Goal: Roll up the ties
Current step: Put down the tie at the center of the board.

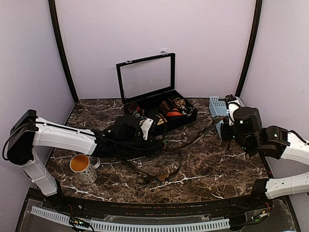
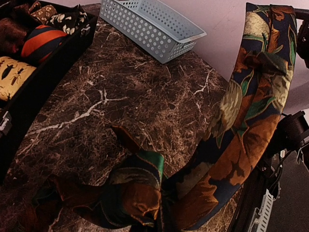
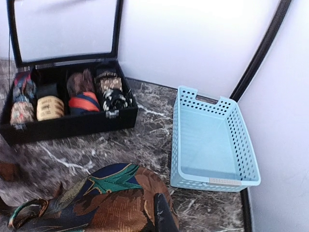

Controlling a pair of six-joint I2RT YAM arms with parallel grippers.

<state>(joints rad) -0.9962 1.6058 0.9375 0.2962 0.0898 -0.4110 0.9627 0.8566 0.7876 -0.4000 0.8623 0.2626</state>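
The tie is bunched in my left gripper and hangs in loops, so next my left gripper lowers the bunch, takes the trailing part (image 1: 157, 178) and raises it high.
One tie (image 1: 195, 137), dark green and brown with orange patches, is stretched above the marble table (image 1: 217, 169) between my two grippers; more of it trails in loops (image 1: 159, 176) on the table. In the left wrist view the tie (image 2: 241, 140) is bunched (image 2: 137, 193) right at my left jaws, hiding them, and rises to the upper right. My left gripper (image 1: 155, 141) is shut on that bunch. My right gripper (image 3: 157, 215) is shut on the tie's wide end (image 3: 111, 203), with one black finger (image 3: 163, 217) pressed onto the cloth. It holds that end in front of the blue basket (image 1: 218, 110).
A black box (image 1: 186, 120) with its glass lid (image 1: 146, 77) raised stands at the back centre and holds several rolled fabric coils (image 3: 83, 102). The empty blue basket (image 3: 241, 145) sits against the right wall. A mug (image 1: 82, 166) stands near the left arm.
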